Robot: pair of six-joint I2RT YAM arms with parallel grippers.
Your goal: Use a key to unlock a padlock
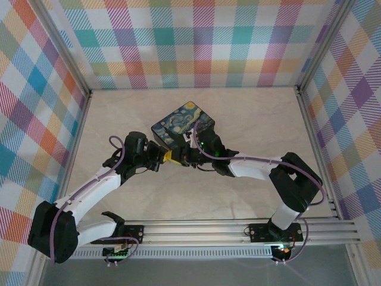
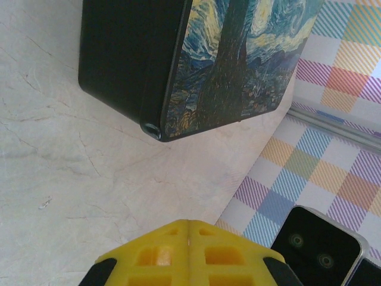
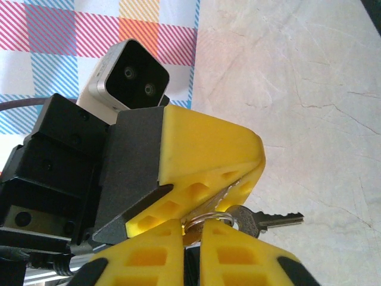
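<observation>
The second key's toothed blade is covered by the left gripper's fingers, so next the left gripper opens and takes the key bunch near the ring (image 3: pixel 206 220), leaving that blade free.
The key bunch hangs between my two grippers, which meet nose to nose in front of the black box. One silver key (image 3: pixel 271 219) sticks out to the right from a small ring (image 3: pixel 209 215). My right gripper (image 3: pixel 191 229) is shut on that ring. A second key's toothed blade (image 3: pixel 238 186) is pinched between the yellow fingers of my left gripper (image 3: pixel 257 165), which is shut. From above, the left gripper (image 1: pixel 167 157) and right gripper (image 1: pixel 180 158) touch tips. In the left wrist view the left gripper (image 2: pixel 189 225) has its jaws pressed together. The padlock is out of view.
The black box with the painted night-sky lid (image 1: pixel 184 124) lies just behind the grippers, and its corner (image 2: pixel 152 128) is near the left gripper. The marble-patterned tabletop (image 1: pixel 250 119) is walled by checked panels (image 1: pixel 333 107). The right wrist camera (image 2: pixel 315 250) is close beside the left fingers.
</observation>
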